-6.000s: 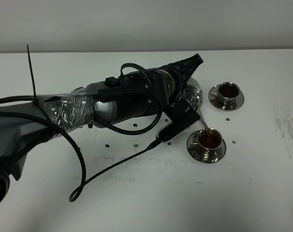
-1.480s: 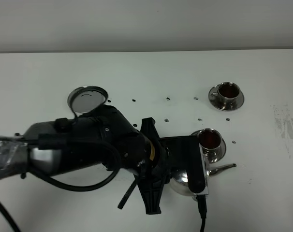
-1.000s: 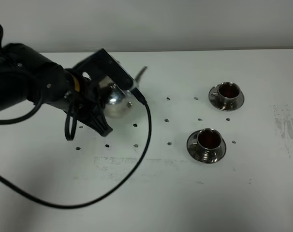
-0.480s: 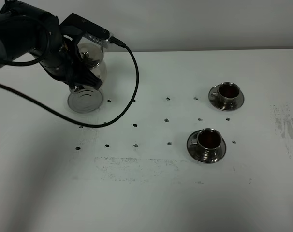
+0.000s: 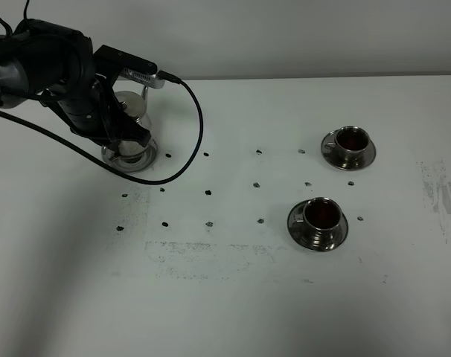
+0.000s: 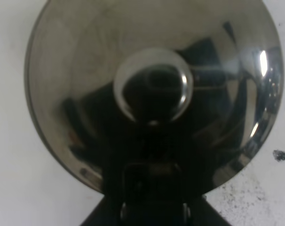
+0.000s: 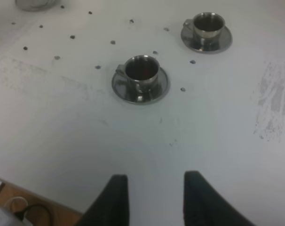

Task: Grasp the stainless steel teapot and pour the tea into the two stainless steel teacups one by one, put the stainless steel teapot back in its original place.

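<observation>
I should let go of the stainless steel teapot with my left gripper beside the end of the farthest row of dark marks (image 5: 132, 157).
The stainless steel teapot (image 5: 130, 150) is held just above the round metal plate at the back left of the white table, mostly hidden under my left arm. In the left wrist view its domed lid with the round knob (image 6: 153, 89) fills the frame. My left gripper (image 5: 120, 125) is shut on the teapot at its handle side, with the dark fingers (image 6: 133, 207) against the pot's edge. The two stainless steel teacups sit on saucers at the right, the far one (image 5: 350, 143) and the near one (image 5: 321, 216), both holding dark tea. They also show in the right wrist view (image 7: 208, 23) (image 7: 141, 69). My right gripper (image 7: 154, 200) is open and empty, well short of the cups.
A black cable (image 5: 188, 141) loops from the left arm across the table beside the teapot. Small dark marks (image 5: 259, 184) dot the table's middle, and a scuffed patch (image 5: 441, 197) lies at the right edge. The table's front edge (image 7: 20, 188) shows near the right gripper.
The left arm has carried the teapot from the near cup to the back left and, in the last half second, lowered it there. The cups have not moved.
</observation>
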Action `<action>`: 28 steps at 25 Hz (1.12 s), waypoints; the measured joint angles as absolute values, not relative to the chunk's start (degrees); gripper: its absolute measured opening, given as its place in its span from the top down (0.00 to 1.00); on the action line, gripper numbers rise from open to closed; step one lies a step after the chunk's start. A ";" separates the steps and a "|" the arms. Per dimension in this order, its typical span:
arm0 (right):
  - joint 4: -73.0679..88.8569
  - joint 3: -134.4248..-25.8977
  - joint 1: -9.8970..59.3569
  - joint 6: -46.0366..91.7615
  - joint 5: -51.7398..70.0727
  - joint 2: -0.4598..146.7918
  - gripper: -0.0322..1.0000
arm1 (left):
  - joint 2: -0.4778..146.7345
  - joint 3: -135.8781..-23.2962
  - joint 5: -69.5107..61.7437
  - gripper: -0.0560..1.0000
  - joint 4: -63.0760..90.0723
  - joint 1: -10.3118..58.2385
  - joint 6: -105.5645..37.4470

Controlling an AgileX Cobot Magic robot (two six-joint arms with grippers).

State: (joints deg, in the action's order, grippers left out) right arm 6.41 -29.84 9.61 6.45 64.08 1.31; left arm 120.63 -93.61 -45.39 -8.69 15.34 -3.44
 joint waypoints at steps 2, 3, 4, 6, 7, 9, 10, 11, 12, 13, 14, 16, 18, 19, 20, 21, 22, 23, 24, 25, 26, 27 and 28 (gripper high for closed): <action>6.41 -29.84 9.61 6.45 64.08 1.31 0.68 | 120.73 -93.61 -44.78 0.77 -8.62 15.20 -3.29; 6.41 -29.84 9.61 6.45 64.08 1.31 0.68 | 120.73 -93.39 -43.91 0.77 -8.62 15.09 -3.16; 6.41 -29.84 9.61 6.45 64.08 1.31 0.68 | 120.73 -93.06 -42.76 0.77 -8.46 15.09 -2.99; 6.41 -29.84 9.61 6.45 64.08 1.31 0.68 | 120.73 -92.04 -40.27 0.77 -7.87 15.09 -2.60; 6.41 -29.84 9.61 6.45 64.08 1.31 0.68 | 120.73 -91.42 -39.41 0.77 -7.58 15.09 -2.54; 6.41 -29.84 9.61 6.45 64.08 1.31 0.68 | 120.73 -90.43 -38.36 0.77 -7.33 15.09 -2.48; 6.41 -29.84 9.61 6.45 64.08 1.31 0.68 | 120.73 -90.09 -38.04 0.77 -7.21 15.09 -2.48; 6.41 -29.84 9.61 6.45 64.08 1.31 0.68 | 120.85 -89.95 -37.93 0.77 -7.19 15.09 -2.48; 6.41 -29.84 9.61 6.45 64.08 1.31 0.68 | 120.92 -89.96 -37.93 0.77 -7.17 15.09 -2.46; 6.41 -29.84 9.61 6.45 64.08 1.31 0.68 | 121.09 -89.96 -38.00 0.77 -7.12 15.09 -2.46; 6.41 -29.84 9.61 6.45 64.08 1.31 0.68 | 121.21 -89.96 -38.07 0.77 -7.07 15.09 -2.46; 6.41 -29.84 9.61 6.45 64.08 1.31 0.68 | 121.29 -89.96 -38.26 0.77 -7.03 15.09 -2.46; 6.41 -29.84 9.61 6.45 64.08 1.31 0.68 | 121.29 -89.96 -38.33 0.77 -6.98 15.09 -2.46; 6.41 -29.84 9.61 6.45 64.08 1.31 0.68 | 121.29 -89.96 -38.50 0.77 -6.98 15.09 -2.46; 6.41 -29.84 9.61 6.45 64.08 1.31 0.68 | 121.29 -89.96 -38.68 0.77 -6.98 15.09 -2.46; 6.41 -29.84 9.61 6.45 64.08 1.31 0.68 | 121.29 -89.96 -38.99 0.77 -6.98 15.09 -2.42; 6.41 -29.84 9.61 6.45 64.08 1.31 0.68 | 121.33 -89.96 -39.17 0.77 -6.98 15.01 -2.42; 6.41 -29.84 9.61 6.45 64.08 1.31 0.68 | 121.40 -89.96 -39.30 0.77 -6.96 14.89 -2.42; 6.41 -29.84 9.61 6.45 64.08 1.31 0.68 | 121.49 -89.96 -39.47 0.77 -6.96 14.82 -2.42; 6.41 -29.84 9.61 6.45 64.08 1.31 0.68 | 121.67 -89.96 -39.69 0.77 -6.96 14.69 -2.42; 6.41 -29.84 9.61 6.45 64.08 1.31 0.68 | 121.85 -89.96 -39.92 0.77 -6.96 14.61 -2.42; 6.41 -29.84 9.61 6.45 64.08 1.31 0.68 | 122.09 -89.96 -40.05 0.77 -6.91 14.38 -2.42; 6.41 -29.84 9.61 6.45 64.08 1.31 0.68 | 122.25 -89.96 -40.06 0.77 -6.92 14.25 -2.42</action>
State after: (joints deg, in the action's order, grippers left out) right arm 6.41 -29.84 9.61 6.45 64.08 1.31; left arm 122.25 -89.96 -40.06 -6.92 14.25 -2.42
